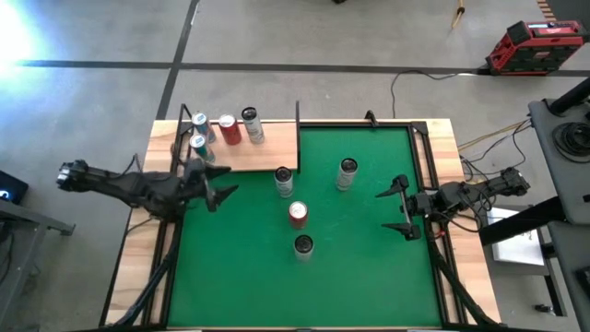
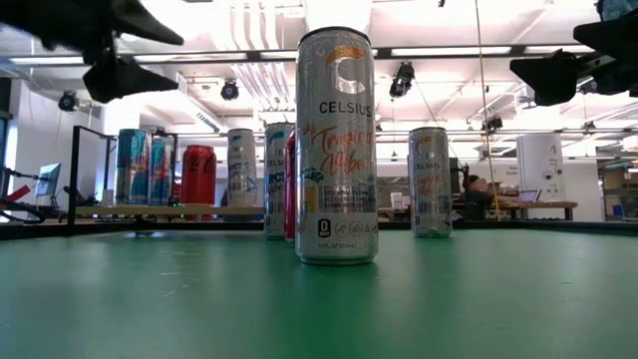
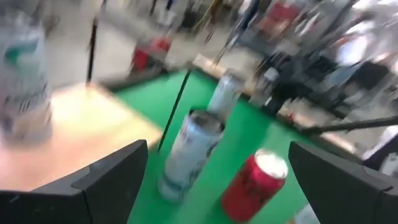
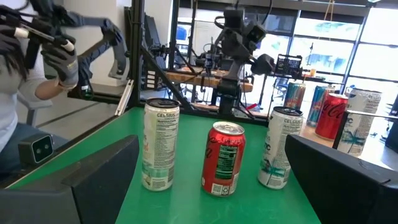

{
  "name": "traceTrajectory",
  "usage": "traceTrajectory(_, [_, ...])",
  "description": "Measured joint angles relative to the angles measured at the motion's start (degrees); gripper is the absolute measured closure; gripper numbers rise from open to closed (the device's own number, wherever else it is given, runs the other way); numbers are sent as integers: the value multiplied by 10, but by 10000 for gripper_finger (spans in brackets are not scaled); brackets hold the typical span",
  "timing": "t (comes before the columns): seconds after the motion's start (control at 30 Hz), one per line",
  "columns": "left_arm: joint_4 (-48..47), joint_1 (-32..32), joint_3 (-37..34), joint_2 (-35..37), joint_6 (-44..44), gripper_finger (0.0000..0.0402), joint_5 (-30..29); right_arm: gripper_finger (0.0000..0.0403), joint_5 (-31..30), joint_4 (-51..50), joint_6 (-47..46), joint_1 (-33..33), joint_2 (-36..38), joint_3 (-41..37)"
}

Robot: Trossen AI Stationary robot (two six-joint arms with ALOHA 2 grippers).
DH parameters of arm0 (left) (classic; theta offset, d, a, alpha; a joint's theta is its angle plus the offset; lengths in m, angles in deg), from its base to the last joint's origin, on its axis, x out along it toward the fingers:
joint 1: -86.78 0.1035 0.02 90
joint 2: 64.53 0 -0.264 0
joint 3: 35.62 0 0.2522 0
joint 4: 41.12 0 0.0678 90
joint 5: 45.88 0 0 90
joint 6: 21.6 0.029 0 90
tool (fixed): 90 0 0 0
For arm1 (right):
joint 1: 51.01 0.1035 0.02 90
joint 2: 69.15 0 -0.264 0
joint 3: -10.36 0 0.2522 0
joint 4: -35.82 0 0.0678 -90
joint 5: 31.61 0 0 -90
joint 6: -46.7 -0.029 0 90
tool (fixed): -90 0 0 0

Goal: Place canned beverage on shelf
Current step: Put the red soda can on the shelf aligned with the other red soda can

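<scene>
I should next close my left gripper on the upper sides of the red can (image 1: 298,216) (image 3: 256,180) that stands on the green mat between the white can and the nearest can.
The shelf (image 1: 263,152), a light-wood board with black rods, lies at the mat's far left corner. Several cans stand on it, among them a red one (image 1: 229,129) and a white one (image 1: 251,124). Standing on the green mat (image 1: 240,277) are a white can (image 1: 283,181), a second white can (image 1: 347,172), a red can (image 1: 298,214) and the nearest can (image 2: 336,145). My left gripper (image 1: 221,182) hovers open at the shelf's near edge, holding nothing; its fingers (image 3: 112,177) frame the white can (image 3: 189,149) and the red can (image 3: 255,183) from a distance. My right gripper (image 1: 395,209) waits open at the mat's right side.
Black rods (image 1: 298,120) rise at the shelf's edges. A black frame (image 1: 429,175) borders the mat on the right. A person (image 4: 25,74) sits beside the table in the right wrist view. Bare mat stretches along the near side.
</scene>
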Motion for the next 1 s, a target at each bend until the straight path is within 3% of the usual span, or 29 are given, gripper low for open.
traceTrajectory(0.2, [-203,0,166,-190,-202,27,11,7,0,0,0,0,0,0])
traceTrajectory(0.43, [-356,0,372,-407,-343,27,65,7,0,0,0,0,0,0])
traceTrajectory(0.6, [-548,5,543,-560,-459,27,121,7,0,0,0,0,0,0])
traceTrajectory(0.73, [-643,16,656,-656,-489,27,176,7,0,0,0,0,0,0])
traceTrajectory(1.0, [-680,27,800,-778,-500,27,245,7,0,0,0,0,0,0])
